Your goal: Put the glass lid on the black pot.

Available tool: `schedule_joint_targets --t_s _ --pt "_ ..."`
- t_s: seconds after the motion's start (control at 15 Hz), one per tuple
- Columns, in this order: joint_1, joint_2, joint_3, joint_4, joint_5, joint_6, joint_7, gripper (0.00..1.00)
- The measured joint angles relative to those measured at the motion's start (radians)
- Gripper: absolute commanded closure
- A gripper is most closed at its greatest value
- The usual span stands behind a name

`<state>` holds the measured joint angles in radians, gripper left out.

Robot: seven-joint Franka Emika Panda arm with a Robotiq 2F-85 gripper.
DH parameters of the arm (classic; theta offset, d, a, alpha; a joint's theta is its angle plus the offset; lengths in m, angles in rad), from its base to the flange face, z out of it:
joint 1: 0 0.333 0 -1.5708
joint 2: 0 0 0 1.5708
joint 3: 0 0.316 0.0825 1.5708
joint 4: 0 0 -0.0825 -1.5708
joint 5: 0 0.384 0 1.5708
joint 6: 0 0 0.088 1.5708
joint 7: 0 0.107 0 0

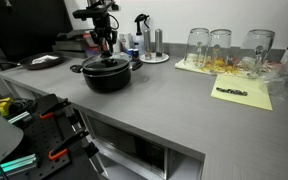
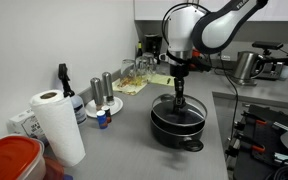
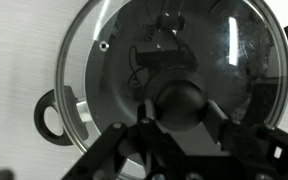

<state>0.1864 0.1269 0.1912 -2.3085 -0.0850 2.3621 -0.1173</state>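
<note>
My gripper is holding the glass lid. Next, I let go of it flat on the black pot's rim [image 1: 105, 68] [image 3: 175, 86], centred between the pot's side handles.
The black pot [image 1: 106, 78] [image 2: 179, 128] stands on the grey counter, near the counter's front edge, at the left in an exterior view. The glass lid [image 1: 106, 65] [image 2: 180, 116] [image 3: 194, 40] is held a little above the pot's rim. In the wrist view the clear disc covers the pot, and a pot side handle [image 3: 52, 115] shows at the left. My gripper [image 1: 107, 52] [image 2: 179, 100] [image 3: 181, 108] comes straight down over the lid's centre. Its fingers are closed on either side of the black knob [image 3: 181, 100].
Tall drinking glasses [image 1: 219, 45] stand on a yellow mat [image 1: 224, 68]. A flat dark plate-like object [image 1: 44, 61] lies behind the pot. A spray bottle [image 2: 64, 85], shakers [image 2: 102, 92], a paper towel roll [image 2: 56, 125] and a red container [image 2: 9, 160] are on the counter.
</note>
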Motion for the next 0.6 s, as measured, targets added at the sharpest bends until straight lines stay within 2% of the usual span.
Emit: schedule_joint_targets --t_s 0.6 --pt "0.019 0.065 0.002 0.044 -0.013 -0.01 0.0 0.75"
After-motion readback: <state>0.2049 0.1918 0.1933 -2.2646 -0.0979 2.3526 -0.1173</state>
